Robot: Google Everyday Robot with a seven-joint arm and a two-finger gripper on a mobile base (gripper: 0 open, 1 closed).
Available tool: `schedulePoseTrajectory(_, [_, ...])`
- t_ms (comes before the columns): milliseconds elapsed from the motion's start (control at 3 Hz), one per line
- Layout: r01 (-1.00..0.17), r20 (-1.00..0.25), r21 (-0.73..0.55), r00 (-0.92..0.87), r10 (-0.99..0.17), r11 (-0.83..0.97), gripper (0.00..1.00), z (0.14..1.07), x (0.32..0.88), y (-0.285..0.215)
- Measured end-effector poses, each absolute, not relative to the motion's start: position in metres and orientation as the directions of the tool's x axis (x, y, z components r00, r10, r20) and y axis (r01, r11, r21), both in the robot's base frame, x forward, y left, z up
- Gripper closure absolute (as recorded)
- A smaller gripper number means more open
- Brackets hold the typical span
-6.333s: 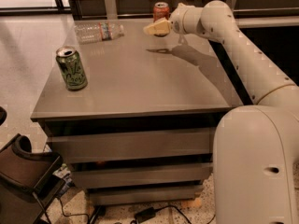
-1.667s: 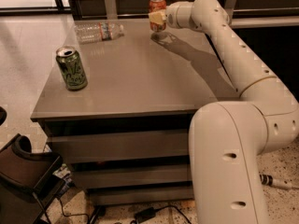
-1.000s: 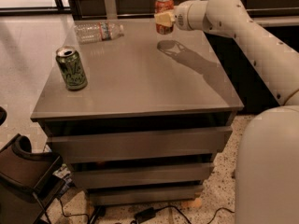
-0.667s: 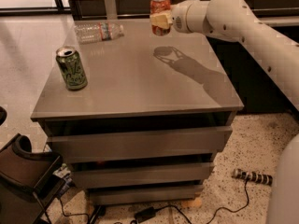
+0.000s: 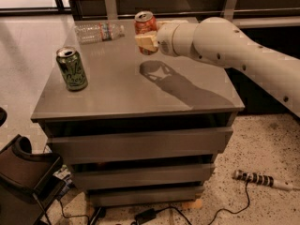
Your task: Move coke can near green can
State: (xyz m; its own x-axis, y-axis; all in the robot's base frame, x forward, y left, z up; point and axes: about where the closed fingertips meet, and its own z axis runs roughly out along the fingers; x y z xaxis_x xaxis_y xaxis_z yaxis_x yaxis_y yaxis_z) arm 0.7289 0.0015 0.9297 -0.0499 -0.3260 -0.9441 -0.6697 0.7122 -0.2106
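Next, I let go of the coke can on the grey table (image 5: 115, 86) next to the green can, on my arm's side.
The coke can (image 5: 145, 23), red-orange with a silver top, is held in the air above the middle of the grey table (image 5: 122, 86). My gripper (image 5: 148, 37) is shut on it from the right, its pale fingers (image 5: 146, 42) wrapped around the can's lower half. Its shadow falls on the tabletop below. The green can (image 5: 71, 68) stands upright near the table's left front corner, well to the left of and nearer than the held can.
A clear plastic bottle (image 5: 99, 31) lies on its side at the table's back left. My white arm (image 5: 234, 48) reaches in from the right. A dark chair (image 5: 23, 172) is at lower left; a cable and a striped tool (image 5: 260, 178) lie on the floor at right.
The gripper closed on the coke can at the table's back edge, lifted it, and has carried it left and toward the table's middle. The green can and bottle have not moved.
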Motion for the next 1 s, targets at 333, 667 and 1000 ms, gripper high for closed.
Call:
schedulePoseTrajectory(333, [-0.688,-0.943,-0.186,-0.075,-0.323,0.701,1.00,0.895,0.690,0.021])
schedulePoseTrajectory(667, [-0.727,-0.950,-0.123,-0.111,-0.292,0.676,1.00,0.862,0.656,0.049])
schedulePoseTrajectory(1000, [-0.731,-0.947,-0.104,-0.134,-0.291,0.674,1.00,0.861,0.640,0.077])
